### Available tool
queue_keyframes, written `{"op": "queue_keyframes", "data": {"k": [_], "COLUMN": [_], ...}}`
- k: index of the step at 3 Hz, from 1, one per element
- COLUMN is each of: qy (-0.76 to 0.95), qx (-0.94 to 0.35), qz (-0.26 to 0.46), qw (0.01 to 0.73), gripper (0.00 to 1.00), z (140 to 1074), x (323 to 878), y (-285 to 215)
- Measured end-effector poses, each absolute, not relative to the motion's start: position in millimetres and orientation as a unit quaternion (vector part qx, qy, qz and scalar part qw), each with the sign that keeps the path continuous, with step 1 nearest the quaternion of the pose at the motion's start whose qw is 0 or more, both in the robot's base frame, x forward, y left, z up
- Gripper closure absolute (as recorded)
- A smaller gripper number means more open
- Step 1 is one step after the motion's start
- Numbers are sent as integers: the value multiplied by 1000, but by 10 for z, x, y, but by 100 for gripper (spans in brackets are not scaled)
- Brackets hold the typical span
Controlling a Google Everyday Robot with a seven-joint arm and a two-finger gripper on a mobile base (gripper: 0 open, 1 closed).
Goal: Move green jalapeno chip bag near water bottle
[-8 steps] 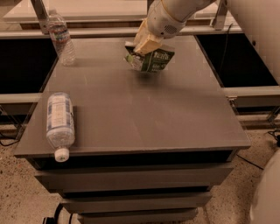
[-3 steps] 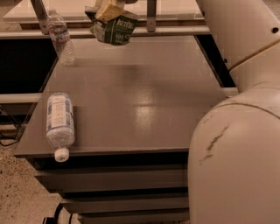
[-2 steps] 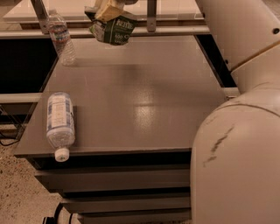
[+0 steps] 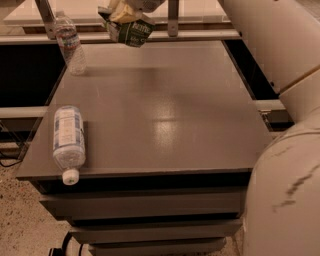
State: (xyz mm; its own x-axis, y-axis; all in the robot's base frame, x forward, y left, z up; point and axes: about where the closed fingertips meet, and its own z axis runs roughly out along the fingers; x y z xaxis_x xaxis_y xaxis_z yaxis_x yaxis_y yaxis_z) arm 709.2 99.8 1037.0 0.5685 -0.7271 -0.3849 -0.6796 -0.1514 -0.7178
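Note:
I will release the green jalapeno chip bag, now hanging above the table's far edge, on the grey table's far end (image 4: pixel 114 59), by the upright water bottle.
The green jalapeno chip bag (image 4: pixel 131 31) hangs in the air above the far edge of the grey table (image 4: pixel 165 115), crumpled, with white lettering. My gripper (image 4: pixel 121 13) is at the top of the camera view, shut on the bag's upper part. The water bottle (image 4: pixel 69 43), slim and clear with a narrow band label, stands upright at the table's far left corner, to the left of the bag and apart from it.
A fatter bottle (image 4: pixel 68 142) with a big white-and-blue label and white cap lies on its side near the front left edge. My white arm (image 4: pixel 280 65) fills the right side. A metal rail (image 4: pixel 165 36) runs behind the table.
Since 2.7 s ago the gripper lifted the bag off the table's far right area and carried it left. Over the last second it has barely moved.

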Motion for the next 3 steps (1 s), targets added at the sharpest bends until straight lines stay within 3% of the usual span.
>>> {"op": "queue_keyframes", "data": {"k": [3], "qy": [388], "qx": [-788], "qz": [-61], "qw": [474], "gripper": [100], "z": [10007], "x": [7426], "y": [1391]}}
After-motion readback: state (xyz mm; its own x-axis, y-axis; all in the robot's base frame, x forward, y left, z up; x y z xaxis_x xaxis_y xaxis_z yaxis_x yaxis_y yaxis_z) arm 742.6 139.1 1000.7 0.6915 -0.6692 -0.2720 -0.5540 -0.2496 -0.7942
